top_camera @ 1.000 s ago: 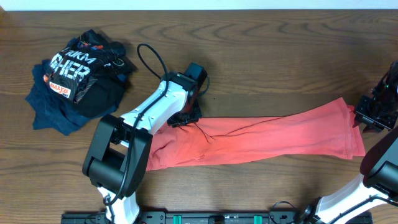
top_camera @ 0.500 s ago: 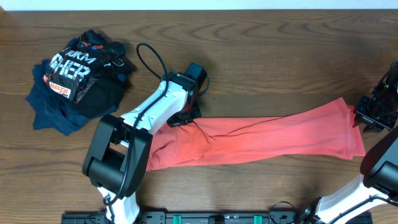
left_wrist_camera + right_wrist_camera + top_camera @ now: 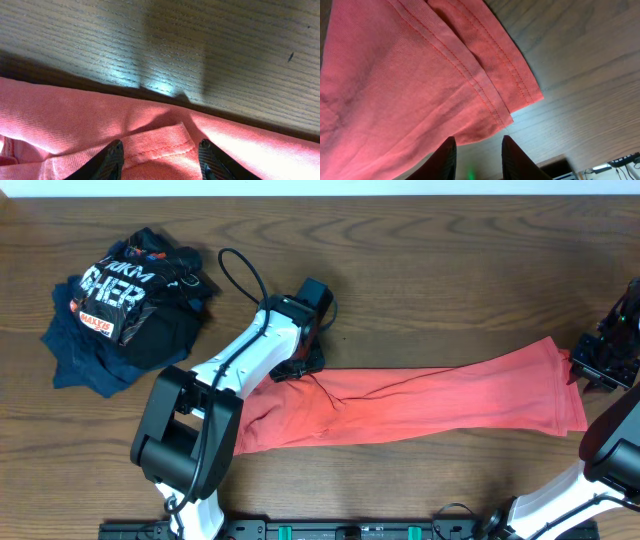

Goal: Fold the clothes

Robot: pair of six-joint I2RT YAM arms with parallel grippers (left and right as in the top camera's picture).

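Observation:
The T-shirt's stitched hem fold is loose and wrinkled, so I need to use my left gripper to take the hem's corner [image 3: 187,136] and pull it along the hem toward my right gripper.
The clothes, a coral-red T-shirt [image 3: 430,405], lie stretched in a long band across the table's front half, plain side up. My left gripper [image 3: 297,366] sits low at the band's upper left edge. In the left wrist view its fingers [image 3: 112,160] stand apart over the shirt [image 3: 75,115], with a stitched hem fold lying loose between them; the left gripper [image 3: 162,161] is open. My right gripper [image 3: 585,368] is at the band's right end. It [image 3: 477,157] is opening over bare wood, just off the double-stitched hem of the shirt [image 3: 395,75].
A heap of black and navy garments [image 3: 125,300] with white lettering lies at the back left. The wooden table [image 3: 450,270] stretches behind the shirt. The left arm's white links [image 3: 230,370] cross the shirt's left end.

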